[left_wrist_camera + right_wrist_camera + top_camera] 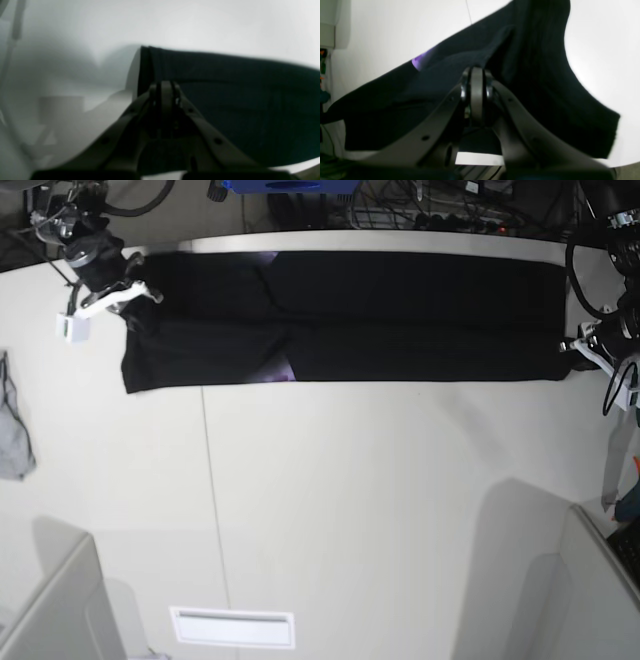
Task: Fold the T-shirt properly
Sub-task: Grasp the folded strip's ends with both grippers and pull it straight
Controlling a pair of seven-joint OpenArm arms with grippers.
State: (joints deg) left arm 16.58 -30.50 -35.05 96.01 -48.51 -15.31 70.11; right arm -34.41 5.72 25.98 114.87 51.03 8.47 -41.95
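Next, I take the black T-shirt farther in with my left gripper (530, 310) and move it outward before I fold its end, because it lies close to the edge of the table at my base.
The black T-shirt (400, 310) lies as a long folded band along the far edge of the white table (350, 500). A bit of purple print (283, 370) shows at its near edge and in the right wrist view (418, 62). My right gripper (133, 290) is at the shirt's left end, jaws closed on a raised fold of the cloth (545, 75), as the right wrist view (476, 72) shows. My left gripper (575, 348) is at the near right corner, jaws closed on the shirt's edge (237, 100) in the left wrist view (166, 86).
A small grey cloth (12, 430) lies at the table's left edge. Cables (420, 210) run behind the far edge. Grey partitions stand at the near left (50, 610) and near right (580, 600) corners. A white slot plate (232, 627) sits near the front.
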